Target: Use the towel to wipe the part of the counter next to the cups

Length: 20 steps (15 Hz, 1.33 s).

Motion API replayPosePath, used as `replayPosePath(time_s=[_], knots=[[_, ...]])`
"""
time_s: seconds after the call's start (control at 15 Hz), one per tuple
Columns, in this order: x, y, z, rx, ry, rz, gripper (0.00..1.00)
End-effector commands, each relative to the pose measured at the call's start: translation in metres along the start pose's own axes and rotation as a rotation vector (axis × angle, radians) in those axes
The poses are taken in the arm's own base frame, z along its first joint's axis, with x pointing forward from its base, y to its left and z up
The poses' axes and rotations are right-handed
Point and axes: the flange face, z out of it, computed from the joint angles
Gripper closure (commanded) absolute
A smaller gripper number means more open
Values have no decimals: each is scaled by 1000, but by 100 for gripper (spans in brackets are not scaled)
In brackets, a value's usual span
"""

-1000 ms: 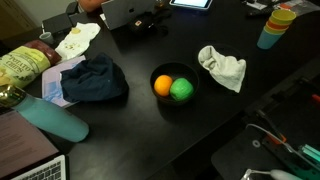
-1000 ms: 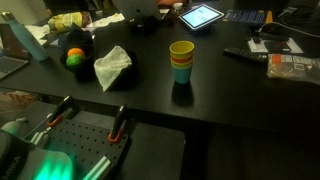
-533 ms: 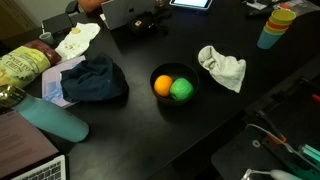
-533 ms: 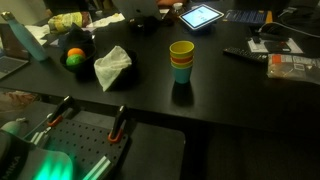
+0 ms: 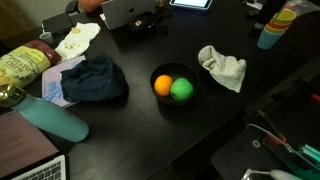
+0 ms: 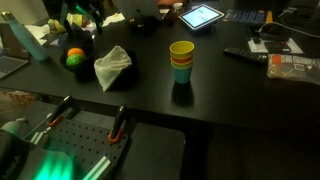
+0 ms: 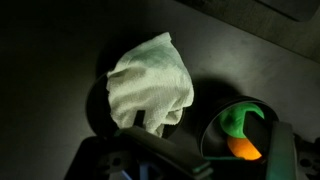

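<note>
The robot's gripper will close on the folds at the white towel's end (image 5: pixel 211 60) (image 7: pixel 151 117) nearest the tablet, beside the black bowl.
A crumpled white towel (image 5: pixel 222 68) lies in a second black bowl on the black counter, right of a black bowl (image 5: pixel 158 72). It also shows in the other exterior view (image 6: pixel 112 66). A stack of coloured cups (image 5: pixel 275 27) stands at the far right edge, and shows in the other exterior view (image 6: pixel 181 60) too, with bare counter around it. In the wrist view the towel (image 7: pixel 150 85) lies just ahead of my gripper (image 7: pixel 205 160). The jaws are spread wide and empty, and the bowls' rims are well below them. The gripper is seen at the top left of the other exterior view.
The left bowl holds an orange ball (image 5: pixel 163 85) and a green ball (image 5: pixel 181 89). A dark blue cloth (image 5: pixel 95 80), a teal bottle (image 5: pixel 50 120), a snack bag (image 5: pixel 20 68) and another white cloth (image 5: pixel 78 38) lie at the left. A tablet (image 6: pixel 203 15) and clutter line the back.
The towel, cups and bowls have not moved. In the other exterior view the gripper with green on it has come in at the top left edge.
</note>
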Motion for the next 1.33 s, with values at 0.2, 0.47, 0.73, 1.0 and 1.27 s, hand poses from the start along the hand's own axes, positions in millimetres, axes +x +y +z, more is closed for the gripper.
replayPosePath(time_s=[0.2, 0.47, 0.73, 1.0, 1.27], knots=[[39, -9, 99, -57, 13, -48, 0], [57, -11, 138, -85, 29, -61, 0], [73, -2, 157, -168, 80, -175, 0], [87, 7, 141, -171, 61, -165, 0], [94, -1, 129, -66, -5, -132, 0]])
